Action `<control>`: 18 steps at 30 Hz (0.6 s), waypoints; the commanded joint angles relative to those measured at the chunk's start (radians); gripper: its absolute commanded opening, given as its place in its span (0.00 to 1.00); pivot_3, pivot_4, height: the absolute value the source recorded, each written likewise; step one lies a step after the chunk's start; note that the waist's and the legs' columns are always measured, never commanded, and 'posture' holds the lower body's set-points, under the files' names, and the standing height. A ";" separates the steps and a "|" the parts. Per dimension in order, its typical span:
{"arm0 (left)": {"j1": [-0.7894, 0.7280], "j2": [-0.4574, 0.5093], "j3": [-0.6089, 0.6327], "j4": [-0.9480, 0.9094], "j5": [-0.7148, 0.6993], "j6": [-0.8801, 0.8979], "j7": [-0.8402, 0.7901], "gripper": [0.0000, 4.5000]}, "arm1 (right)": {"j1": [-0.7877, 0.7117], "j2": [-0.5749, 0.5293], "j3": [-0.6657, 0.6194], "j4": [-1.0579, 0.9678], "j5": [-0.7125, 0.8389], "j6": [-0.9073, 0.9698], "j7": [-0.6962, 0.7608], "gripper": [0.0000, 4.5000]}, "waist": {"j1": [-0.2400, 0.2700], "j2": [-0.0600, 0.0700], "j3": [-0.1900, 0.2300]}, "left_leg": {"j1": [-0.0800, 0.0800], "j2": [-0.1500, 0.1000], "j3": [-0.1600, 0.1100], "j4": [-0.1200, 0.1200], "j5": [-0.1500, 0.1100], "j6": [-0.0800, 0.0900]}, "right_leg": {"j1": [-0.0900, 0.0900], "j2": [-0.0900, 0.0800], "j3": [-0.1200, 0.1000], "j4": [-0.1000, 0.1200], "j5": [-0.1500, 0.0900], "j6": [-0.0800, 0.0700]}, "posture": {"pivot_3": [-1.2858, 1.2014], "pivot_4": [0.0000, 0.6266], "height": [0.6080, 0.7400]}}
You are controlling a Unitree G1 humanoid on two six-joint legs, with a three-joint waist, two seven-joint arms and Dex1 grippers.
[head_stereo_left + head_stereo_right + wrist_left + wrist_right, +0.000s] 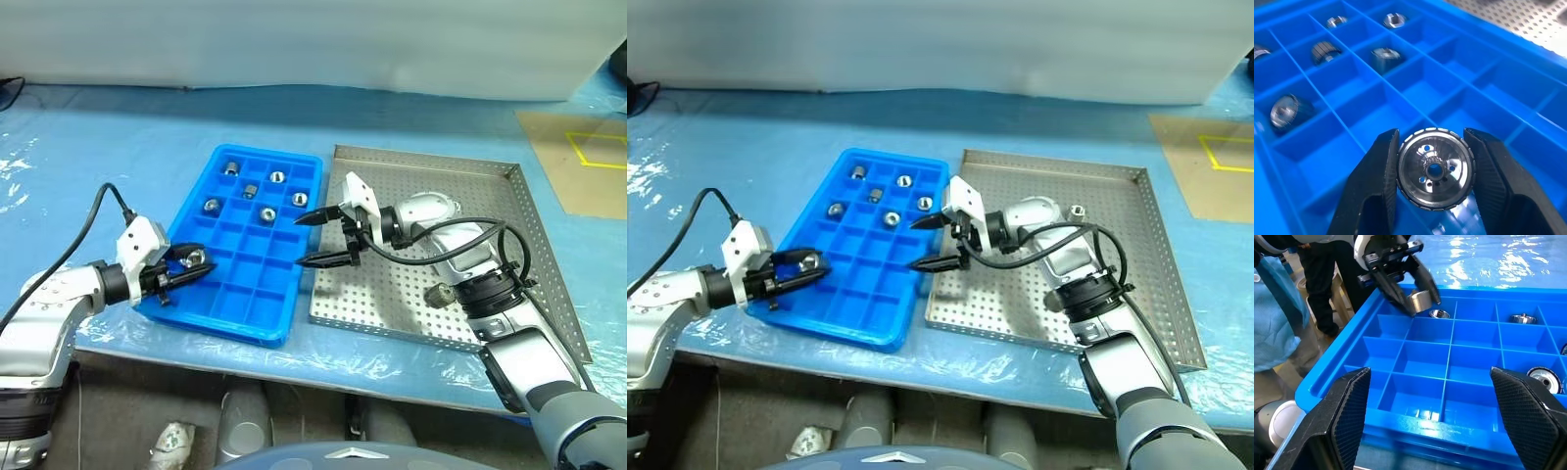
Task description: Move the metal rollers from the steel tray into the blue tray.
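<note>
The robot's left gripper needs to release the metal roller in the compartment diagonally [230, 238] [1374, 112] in front of the nearest rollers of the blue tray.
The blue tray [257, 291] lies left of the steel tray [441, 181], and several metal rollers [266, 213] sit in its far compartments. My left gripper [191, 266] hovers over the blue tray's near left corner, shut on a metal roller [1434, 169] held between its fingertips [1376, 176]. My right gripper [302, 241] is open and empty. It reaches leftwards from above the steel tray over the blue tray's right rim. One roller [1078, 210] lies at the back of the steel tray. Another small silvery piece [438, 294], probably a roller, lies near its front.
The table is covered in blue plastic sheeting [118, 147]. A brown board with yellow tape [578, 157] lies at the back right. The table's front edge [294, 367] runs just below both trays. My right forearm and its cable [470, 245] cross the steel tray.
</note>
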 commanded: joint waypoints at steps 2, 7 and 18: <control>-0.088 -0.048 -0.040 0.069 0.032 -0.069 0.059 0.38 | -0.004 -0.013 -0.022 -0.030 -0.006 -0.016 0.002 0.89 | -0.001 0.000 0.000 | 0.000 0.000 0.000 0.001 0.000 0.000 | 0.000 0.000 0.000 0.001 0.000 0.000 | 0.60 0.24 1.00; -0.169 -0.074 -0.082 0.199 0.069 -0.128 0.073 0.38 | -0.001 -0.019 -0.036 -0.042 -0.002 -0.007 -0.014 0.89 | -0.007 -0.001 0.000 | 0.000 0.001 0.000 0.002 0.001 -0.001 | -0.001 0.001 0.001 0.004 0.000 0.000 | 0.58 0.24 1.00; -0.288 -0.131 -0.146 0.462 0.135 -0.242 0.086 0.38 | 0.009 -0.025 -0.056 -0.070 0.002 0.006 -0.058 0.89 | -0.011 -0.001 0.000 | 0.001 0.001 -0.001 0.009 0.002 -0.004 | -0.001 0.001 0.002 0.011 0.000 0.000 | 0.56 0.24 1.00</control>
